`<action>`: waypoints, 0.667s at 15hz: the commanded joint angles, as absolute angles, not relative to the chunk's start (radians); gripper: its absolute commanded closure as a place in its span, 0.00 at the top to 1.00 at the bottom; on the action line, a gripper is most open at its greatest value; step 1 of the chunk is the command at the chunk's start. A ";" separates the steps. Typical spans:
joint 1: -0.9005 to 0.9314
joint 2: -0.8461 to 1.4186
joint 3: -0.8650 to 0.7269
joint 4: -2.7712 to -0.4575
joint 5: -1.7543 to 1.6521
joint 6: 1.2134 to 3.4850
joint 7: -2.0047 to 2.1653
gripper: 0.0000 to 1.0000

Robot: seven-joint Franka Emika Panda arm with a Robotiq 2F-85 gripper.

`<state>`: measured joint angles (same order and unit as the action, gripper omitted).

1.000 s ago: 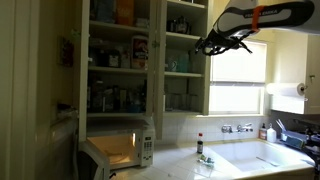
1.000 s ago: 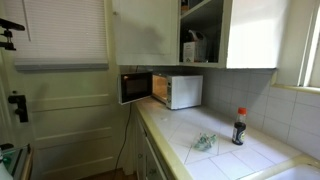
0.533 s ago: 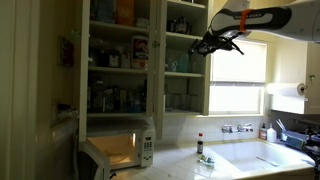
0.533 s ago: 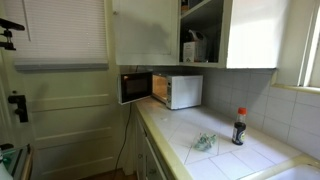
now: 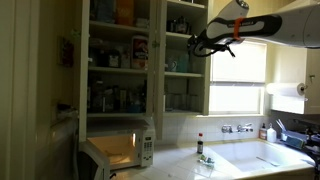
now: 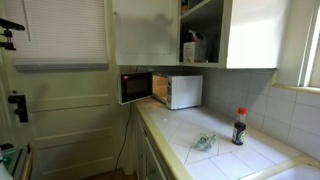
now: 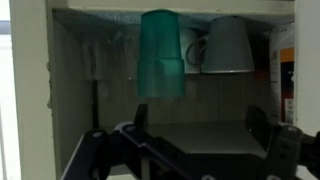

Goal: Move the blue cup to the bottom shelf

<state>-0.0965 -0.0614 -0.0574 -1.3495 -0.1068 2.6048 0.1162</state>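
Observation:
The robot's gripper should next move to the blue cup's sides (image 5: 182, 64) (image 7: 161, 62), beside the grey cup on the cupboard shelf, and close there.
The wrist picture stands upside down. A teal-blue cup (image 7: 160, 55) stands on a cupboard shelf board, with a grey cup (image 7: 228, 45) beside it. My gripper (image 7: 198, 122) is open and empty, short of the blue cup and a little to one side of it. In an exterior view my gripper (image 5: 200, 44) hovers in front of the narrower right section of the white cupboard, at a middle shelf. The bottom shelf (image 5: 186, 111) lies well below it. The blue cup can be seen on the middle shelf there.
The cupboard's open door (image 5: 209, 60) is close by my gripper. An open microwave (image 5: 118, 150) stands on the counter, with a dark bottle (image 6: 238, 127) and a crumpled wrapper (image 6: 203, 142). A sink (image 5: 270, 155) and a bright window (image 5: 240, 70) are beside the cupboard.
My arm has moved a little toward the cupboard's right section, bringing the gripper closer to the middle shelf. The gripper stays open and the cups have not moved.

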 commanded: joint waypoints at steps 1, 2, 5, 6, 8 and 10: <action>-0.104 -0.033 -0.053 -1.399 -0.185 2.765 0.191 1.00; -0.105 -0.025 -0.055 -1.409 -0.209 2.788 0.213 1.00; -0.110 -0.014 -0.065 -1.439 -0.298 2.826 0.310 1.00; -0.113 -0.003 -0.072 -1.434 -0.330 2.834 0.353 1.00; -0.110 -0.001 -0.073 -1.426 -0.317 2.812 0.376 1.00; -0.108 0.008 -0.072 -1.414 -0.299 2.806 0.339 1.00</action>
<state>-0.1078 0.0082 -0.0720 -1.4144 -0.2988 2.8059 0.3387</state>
